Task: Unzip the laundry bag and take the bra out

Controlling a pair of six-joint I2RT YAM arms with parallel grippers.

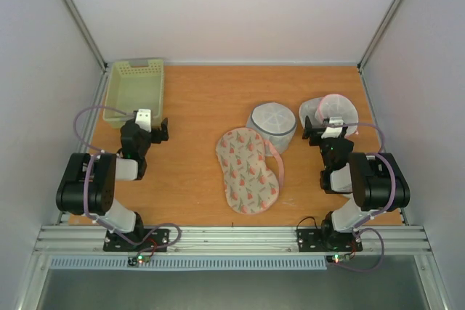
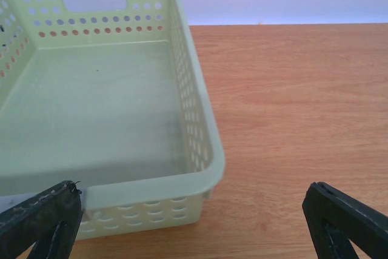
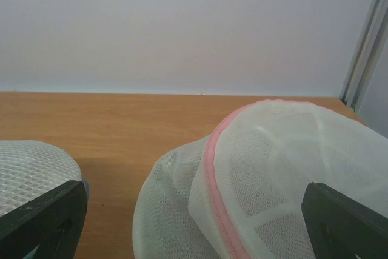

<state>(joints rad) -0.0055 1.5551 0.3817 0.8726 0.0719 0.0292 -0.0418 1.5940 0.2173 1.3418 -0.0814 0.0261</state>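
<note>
Next, I close my right gripper on the narrow middle [image 1: 262, 165] of the laundry bag, at the bag's edge next to the pink strap.
The laundry bag [image 1: 247, 169], a flat peanut-shaped beige pouch with red-and-green print and a pink strap, lies closed on the table's middle, between the two arms. The bra is hidden; no black fabric shows in any view. My left gripper [image 1: 152, 128] is open and empty, well left of the pouch, just in front of a green basket [image 2: 200, 180]. My right gripper [image 1: 325, 128] is open and empty, right of the pouch, its fingertips [image 3: 42, 219] spread wide before a white mesh bag with pink trim [image 3: 273, 186].
The pale green perforated basket [image 1: 134, 92] stands empty at the back left. A round white mesh cylinder bag [image 1: 271, 125] with grey rim sits just behind the pouch; its edge shows in the right wrist view [image 3: 30, 171]. The pink-trimmed mesh bag [image 1: 328, 112] sits at back right.
</note>
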